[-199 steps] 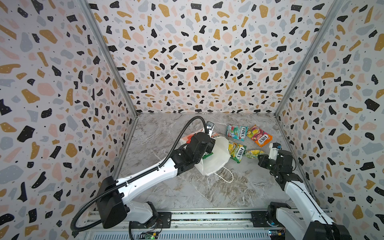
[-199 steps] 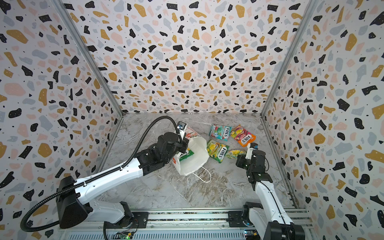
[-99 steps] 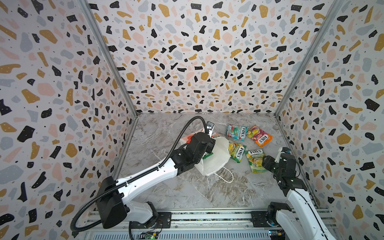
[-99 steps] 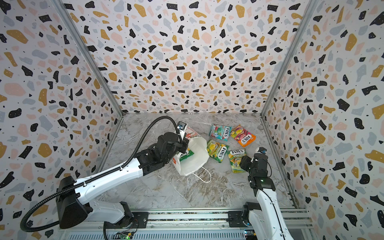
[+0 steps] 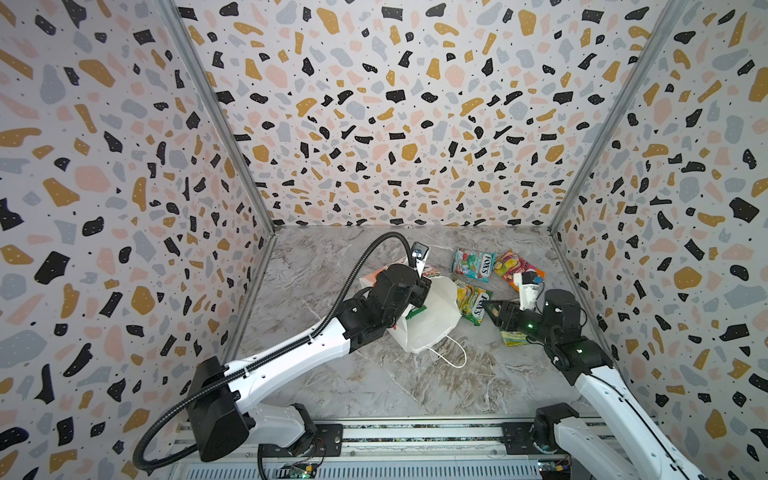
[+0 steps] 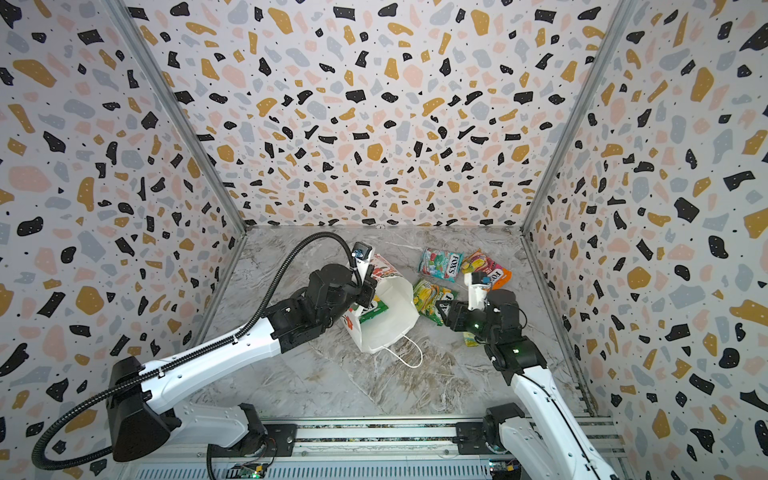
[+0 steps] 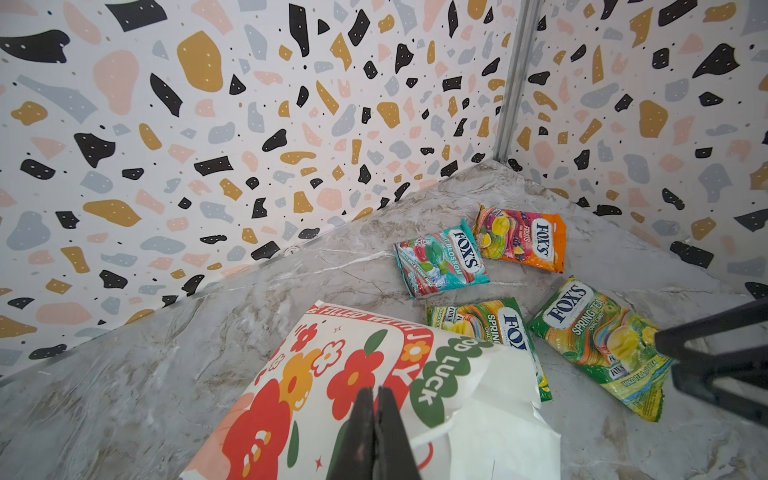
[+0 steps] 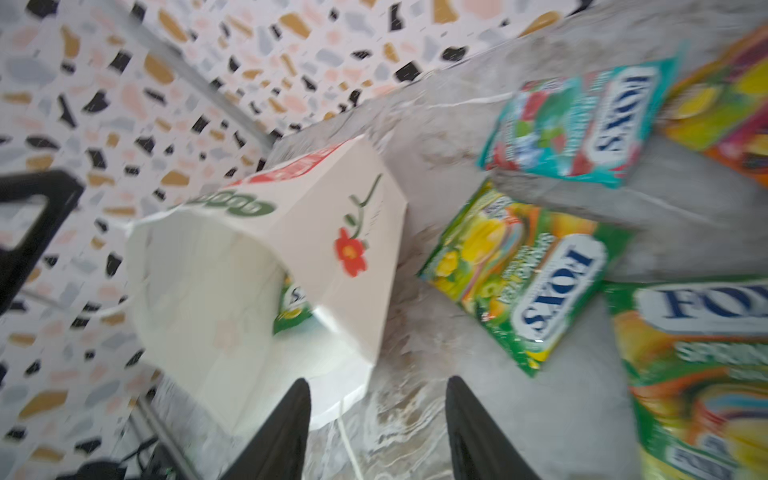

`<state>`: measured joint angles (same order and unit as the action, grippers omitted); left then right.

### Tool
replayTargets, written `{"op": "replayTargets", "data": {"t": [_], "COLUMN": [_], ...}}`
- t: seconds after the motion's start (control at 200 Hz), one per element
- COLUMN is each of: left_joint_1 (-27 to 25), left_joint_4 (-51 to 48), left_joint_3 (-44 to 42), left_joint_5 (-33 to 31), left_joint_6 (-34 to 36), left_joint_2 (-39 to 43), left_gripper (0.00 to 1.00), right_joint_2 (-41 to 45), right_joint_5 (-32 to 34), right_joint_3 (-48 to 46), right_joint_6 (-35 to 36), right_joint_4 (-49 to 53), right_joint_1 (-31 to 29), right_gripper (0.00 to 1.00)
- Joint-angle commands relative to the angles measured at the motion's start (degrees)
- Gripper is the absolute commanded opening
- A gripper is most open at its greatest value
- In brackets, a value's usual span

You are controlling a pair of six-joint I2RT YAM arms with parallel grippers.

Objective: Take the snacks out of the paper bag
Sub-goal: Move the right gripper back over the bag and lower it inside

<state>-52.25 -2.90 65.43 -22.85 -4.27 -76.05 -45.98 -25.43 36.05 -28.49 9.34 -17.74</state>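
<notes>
The green snack is inside the paper bag. Next, my right gripper reaches in and closes on the green snack's end [image 5: 416, 313] [image 8: 291, 321] nearest the bag's opening.
The white flowered paper bag [image 5: 432, 320] [image 6: 388, 320] lies on its side, mouth toward the front. My left gripper [image 5: 420, 291] [image 7: 376, 415] is shut on its upper wall [image 7: 332, 374]. A green snack [image 5: 415, 311] [image 8: 291, 303] shows inside the bag. Out on the table lie a teal-red packet [image 5: 473, 264] [image 7: 440, 264], an orange-pink packet [image 5: 511, 264] [image 7: 523, 239] and two green-yellow packets [image 5: 471, 301] [image 5: 513, 336] [image 7: 598, 345]. My right gripper [image 5: 494, 309] [image 8: 378, 415] is open and empty, hovering between the bag's mouth and the nearer green-yellow packet [image 8: 519, 282].
The bag's white cord handle [image 5: 449, 357] trails on the marble table [image 5: 374, 382] toward the front. Patterned walls [image 5: 665, 208] close in three sides, the right one close behind the packets. A metal rail [image 5: 415, 436] runs along the front edge.
My right gripper let go of a green-yellow packet, which now lies on the table, then opened and swung left toward the bag's mouth. The left arm and bag stayed put.
</notes>
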Motion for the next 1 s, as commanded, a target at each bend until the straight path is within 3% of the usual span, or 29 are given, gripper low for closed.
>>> {"op": "replayTargets", "data": {"t": [0.0,0.205,0.325,0.571,0.996], "left_joint_1": [0.06,0.12,0.06,0.08,0.05], "left_joint_4": [3.16,3.93,4.03,4.56,4.77], "left_joint_3": [-0.7,-1.31,-1.33,-1.59,-1.73], "left_joint_5": [0.99,0.67,1.01,1.37,1.46], "left_joint_6": [0.91,1.2,1.46,1.68,1.35], "left_joint_2": [1.7,2.53,2.94,3.5,2.87], "left_gripper": [0.0,0.0,0.0,0.0,0.0], "right_joint_2": [-2.57,-11.9,-18.33,-28.13,-43.16], "right_joint_5": [1.74,7.45,10.59,11.81,23.26], "right_joint_3": [3.2,5.69,7.61,9.75,19.27], "right_joint_6": [2.96,5.57,7.4,8.31,6.39], "right_joint_4": [-2.3,-4.61,-4.64,-6.27,-4.63], "right_joint_1": [-8.5,-21.8,-26.54,-29.26,-29.64], "right_gripper": [0.53,0.5,0.49,0.47,0.49]}}
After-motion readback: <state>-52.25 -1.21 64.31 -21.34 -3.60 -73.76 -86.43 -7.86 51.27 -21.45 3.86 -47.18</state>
